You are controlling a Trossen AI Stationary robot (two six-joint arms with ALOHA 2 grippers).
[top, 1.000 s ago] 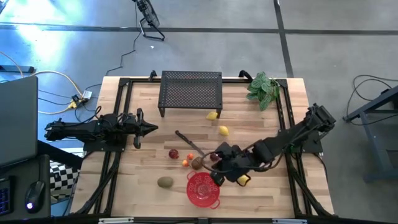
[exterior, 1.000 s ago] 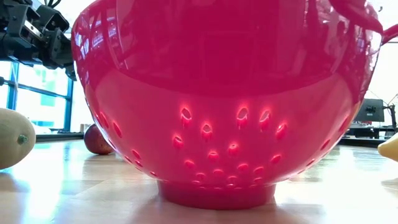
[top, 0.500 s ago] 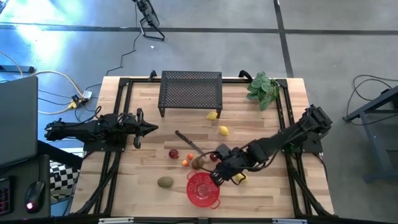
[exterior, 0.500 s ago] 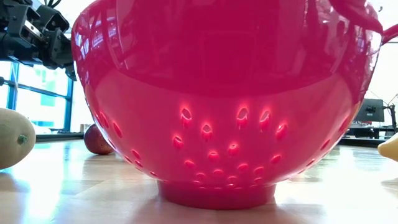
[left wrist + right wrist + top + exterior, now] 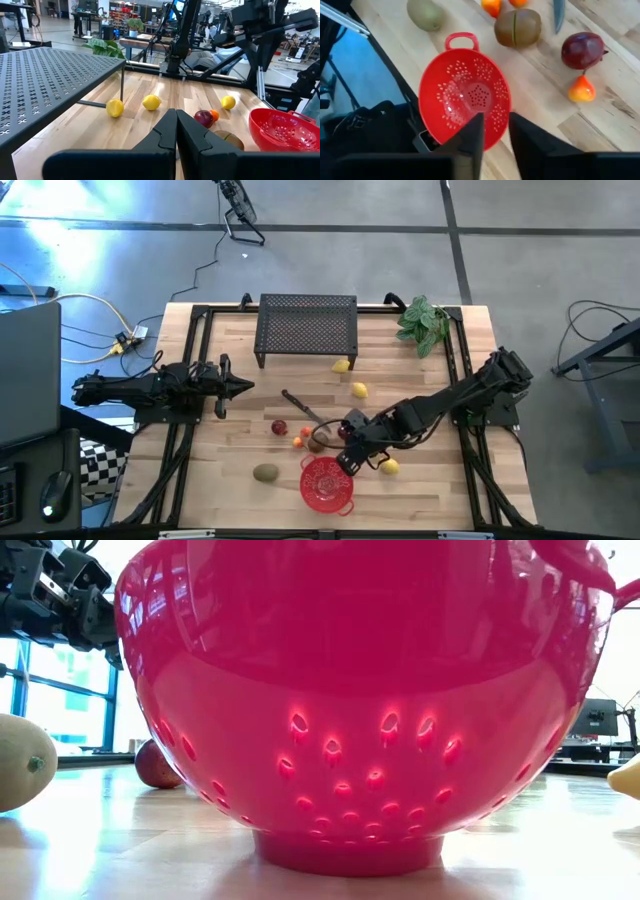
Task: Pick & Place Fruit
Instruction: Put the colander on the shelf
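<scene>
Next, I close my right gripper on the red colander's rim (image 5: 345, 467) (image 5: 507, 121), between its handles, on the side nearest my right arm.
The fruit lies loose on the wooden table: lemons (image 5: 342, 365) (image 5: 359, 390) (image 5: 389, 466), a dark red piece (image 5: 279, 427), a second dark red one (image 5: 582, 50), a small orange one (image 5: 298, 442), a whole kiwi (image 5: 265, 473) and a brown-green piece (image 5: 517, 27). The red colander (image 5: 325, 483) stands upright near the front edge; nothing shows inside it (image 5: 465, 97). My right gripper (image 5: 495, 134) slants down above the colander's right rim, open, with nothing between its fingers. My left gripper (image 5: 176, 140) is shut and waits level at the table's left side (image 5: 235, 387).
A black perforated rack (image 5: 307, 330) stands at the far edge, a green leafy bunch (image 5: 422, 323) at the far right. A slim dark-handled knife (image 5: 300, 408) lies mid-table beside the fruit. Black frame rails (image 5: 195, 360) run along both sides.
My right gripper has gone a little toward the table's left edge and down, tipping steeper, and now hangs over the colander's right rim. The near lemon, half covered by the gripper before, now shows clear of it on the table.
</scene>
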